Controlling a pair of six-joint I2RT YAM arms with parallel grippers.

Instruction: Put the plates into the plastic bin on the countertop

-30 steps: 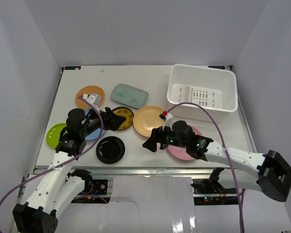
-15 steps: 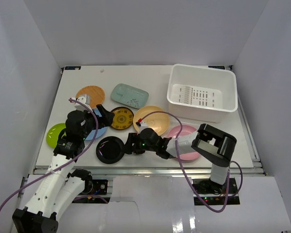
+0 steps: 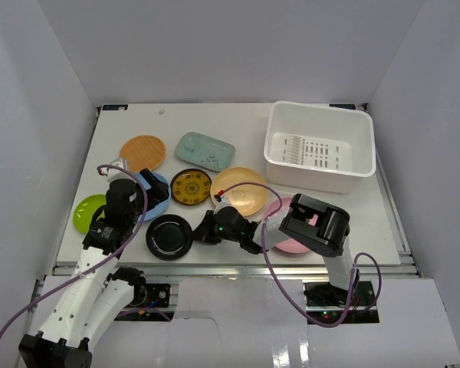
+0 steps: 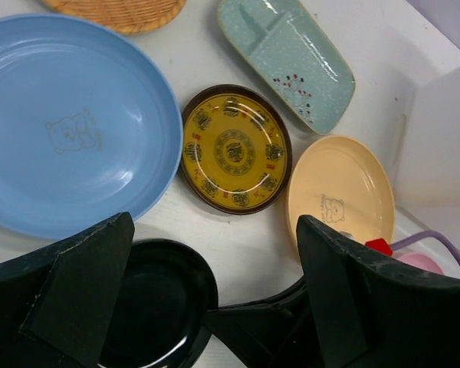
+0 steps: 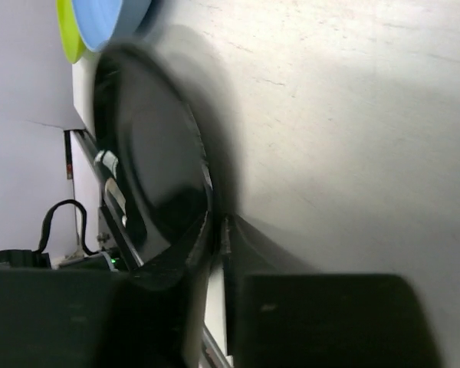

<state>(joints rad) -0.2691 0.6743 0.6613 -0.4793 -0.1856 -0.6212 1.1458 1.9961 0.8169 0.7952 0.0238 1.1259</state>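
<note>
The left gripper needs to next move to the blue plate's near rim (image 3: 142,220) (image 4: 37,234), on the side towards the lime green plate, and close there.
The black plate (image 3: 169,236) lies near the front edge of the countertop (image 3: 238,123). My right gripper (image 3: 202,230) reaches in from the right, low over the surface, and is shut on this plate's right rim (image 5: 149,153). The pinch shows close up in the right wrist view (image 5: 217,222). My left gripper (image 3: 157,192) hangs open above the blue plate (image 4: 69,130), holding nothing (image 4: 215,222). Around it lie the black-and-yellow plate (image 4: 234,149), the peach plate (image 4: 341,192), the teal dish (image 4: 287,57) and the orange plate (image 3: 142,152). The plastic bin (image 3: 322,180) stands at the back right with no plate inside.
The lime green plate (image 3: 86,213) sits at the front left edge. The pink plate (image 3: 291,239) is partly hidden under the right arm. A purple cable (image 3: 245,186) loops over the peach plate. White walls enclose the countertop on three sides.
My right arm swung left across the front and its jaws closed on the black plate's rim. The plate slid slightly left. My left gripper drew back toward the blue plate, still open.
</note>
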